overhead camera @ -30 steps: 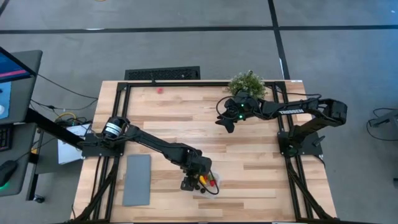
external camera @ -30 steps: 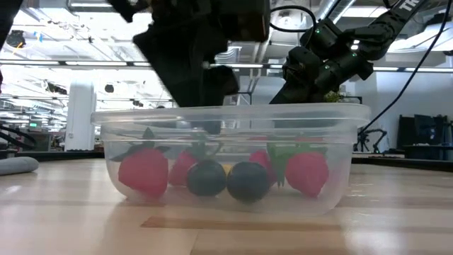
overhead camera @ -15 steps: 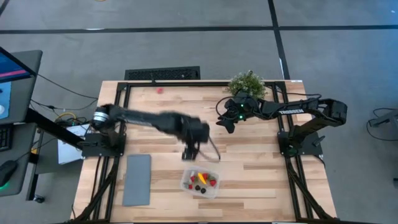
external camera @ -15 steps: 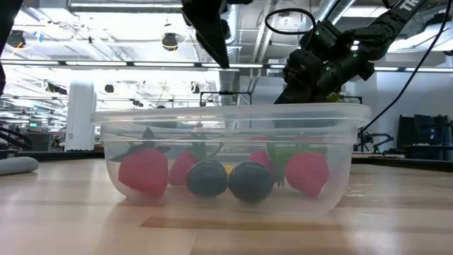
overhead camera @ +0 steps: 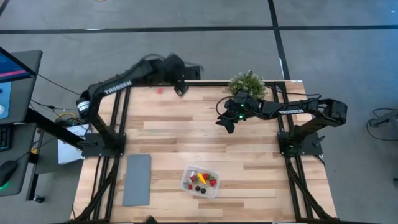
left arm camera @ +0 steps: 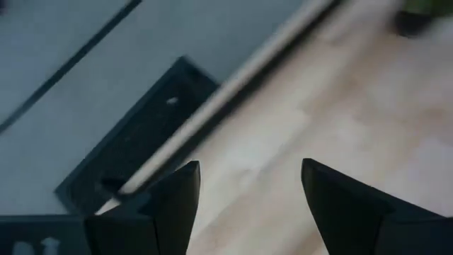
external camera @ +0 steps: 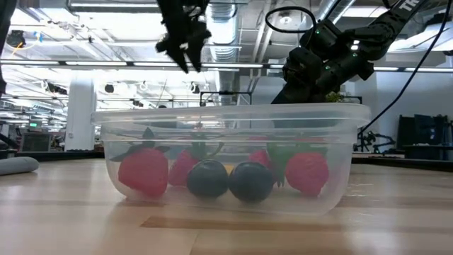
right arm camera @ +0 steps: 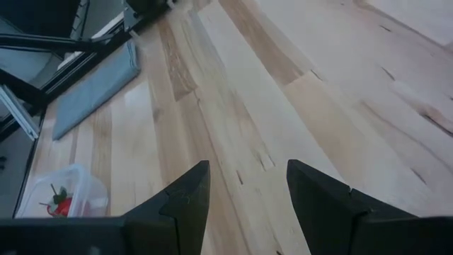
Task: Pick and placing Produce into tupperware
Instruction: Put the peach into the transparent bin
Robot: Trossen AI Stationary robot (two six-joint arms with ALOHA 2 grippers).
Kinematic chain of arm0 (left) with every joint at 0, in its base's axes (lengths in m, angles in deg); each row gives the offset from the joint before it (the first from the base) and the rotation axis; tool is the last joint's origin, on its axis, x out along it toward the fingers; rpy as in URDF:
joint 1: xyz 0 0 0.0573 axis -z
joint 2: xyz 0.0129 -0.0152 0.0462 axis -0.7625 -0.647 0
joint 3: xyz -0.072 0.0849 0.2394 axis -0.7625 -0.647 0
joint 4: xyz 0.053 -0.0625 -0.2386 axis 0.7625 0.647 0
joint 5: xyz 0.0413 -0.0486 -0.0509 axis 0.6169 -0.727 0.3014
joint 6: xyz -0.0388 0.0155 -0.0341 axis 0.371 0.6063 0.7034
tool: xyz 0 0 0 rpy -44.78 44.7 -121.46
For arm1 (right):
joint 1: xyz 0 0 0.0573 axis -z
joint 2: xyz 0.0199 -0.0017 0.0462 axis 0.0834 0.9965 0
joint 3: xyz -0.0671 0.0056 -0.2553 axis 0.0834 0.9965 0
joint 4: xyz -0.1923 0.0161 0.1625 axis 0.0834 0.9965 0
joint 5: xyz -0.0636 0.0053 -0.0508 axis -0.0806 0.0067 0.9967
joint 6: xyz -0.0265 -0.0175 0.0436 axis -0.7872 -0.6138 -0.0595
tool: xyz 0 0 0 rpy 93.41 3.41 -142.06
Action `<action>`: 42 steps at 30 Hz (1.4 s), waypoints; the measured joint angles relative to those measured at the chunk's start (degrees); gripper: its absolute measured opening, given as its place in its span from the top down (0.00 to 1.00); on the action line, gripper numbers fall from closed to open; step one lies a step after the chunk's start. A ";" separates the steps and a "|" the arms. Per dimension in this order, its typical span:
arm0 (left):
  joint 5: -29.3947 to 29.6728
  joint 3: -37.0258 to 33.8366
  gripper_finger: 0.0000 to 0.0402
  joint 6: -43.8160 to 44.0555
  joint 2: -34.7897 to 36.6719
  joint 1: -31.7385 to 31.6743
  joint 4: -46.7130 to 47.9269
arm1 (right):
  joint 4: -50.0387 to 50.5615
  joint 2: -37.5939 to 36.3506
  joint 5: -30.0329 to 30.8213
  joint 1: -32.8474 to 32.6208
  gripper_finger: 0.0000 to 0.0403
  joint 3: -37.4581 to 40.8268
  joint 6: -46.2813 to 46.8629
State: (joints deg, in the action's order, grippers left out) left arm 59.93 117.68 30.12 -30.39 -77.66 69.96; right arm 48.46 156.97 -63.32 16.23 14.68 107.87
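Observation:
The robot's left gripper will next go to the far edge of the table and close on the sides of the round pink piece (overhead camera: 160, 91) next to the black rail.
The clear tupperware (overhead camera: 199, 181) sits on the table near its near edge, and fills the low view as the tupperware (external camera: 230, 157). Inside lie the produce pieces: red strawberries (external camera: 145, 172), two dark berries (external camera: 228, 180) and a yellow piece (overhead camera: 201, 178). My left gripper (overhead camera: 180, 85) hangs open and empty high over the table's far edge, far from the container. My right gripper (overhead camera: 225, 119) is open and empty above the table's right half, near the potted plant. Its wrist view shows the tupperware (right arm camera: 64, 193) far off.
A leafy potted plant (overhead camera: 247, 83) stands at the far right corner beside my right arm. A flat grey slab (overhead camera: 137, 179) lies left of the container. A small pinkish-red ball lies near the far edge, and a dark grate (overhead camera: 149, 74) sits beyond it.
My left gripper rose from over the tupperware and swung quickly toward the table's far edge, ending high above the far left part. The produce and container stayed still. My right arm kept still.

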 joint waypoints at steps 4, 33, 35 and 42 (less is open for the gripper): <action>-0.41 -0.09 0.41 1.81 -0.96 -8.10 -0.72 | -0.35 -0.01 -0.02 0.00 0.47 0.00 0.07; -6.22 -5.51 0.37 12.63 -16.34 -23.82 1.89 | -2.46 -0.01 -0.22 4.63 0.47 -0.01 0.94; -6.05 -5.51 0.37 13.47 -16.28 -23.91 3.18 | -2.46 -0.01 -0.22 4.63 0.47 -0.01 0.94; -7.55 -7.29 0.37 14.98 -16.26 -24.28 0.56 | -2.46 -0.01 -0.22 4.63 0.47 -0.01 0.90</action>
State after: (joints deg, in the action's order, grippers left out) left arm 52.38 110.40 45.10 -46.64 -101.94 70.52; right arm 46.01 156.96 -63.54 20.86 14.67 108.76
